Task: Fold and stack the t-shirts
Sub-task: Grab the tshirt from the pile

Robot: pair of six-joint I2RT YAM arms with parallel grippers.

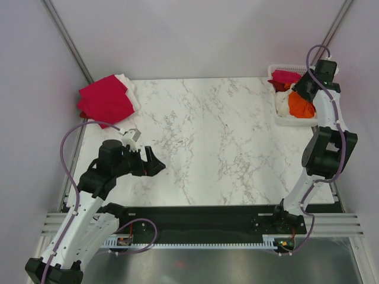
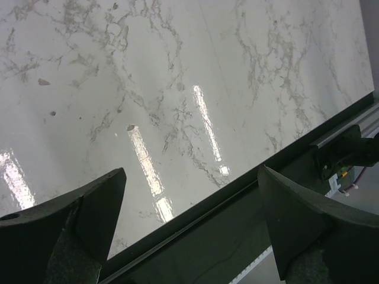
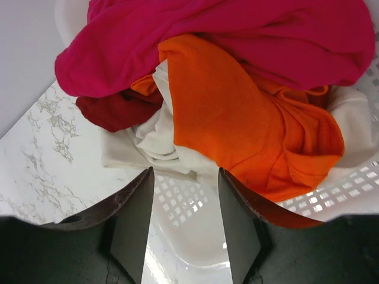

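Observation:
The white shirt's edge is ahead of my right gripper, short of the orange shirt. Next, my right gripper moves in and pinches the orange shirt's corner (image 3: 182,137).
A white slotted basket (image 1: 283,119) at the table's far right holds crumpled t-shirts: orange (image 1: 299,104), crimson-pink (image 1: 286,77) and white. In the right wrist view the orange shirt (image 3: 237,112) lies under the crimson-pink one (image 3: 249,35), with a white shirt (image 3: 157,139) and a dark red one (image 3: 112,109) beside it. My right gripper (image 3: 185,177) is open and empty, just above the basket wall (image 3: 189,207), close to the shirts. A folded crimson-pink shirt (image 1: 106,99) lies on a white one (image 1: 131,89) at the far left. My left gripper (image 1: 155,166) is open and empty over the bare table near its front left.
The marble table top (image 1: 219,136) stretches between the two piles. Its front edge with a black rail (image 2: 237,195) shows under my left gripper (image 2: 189,177). Grey walls close the back and sides.

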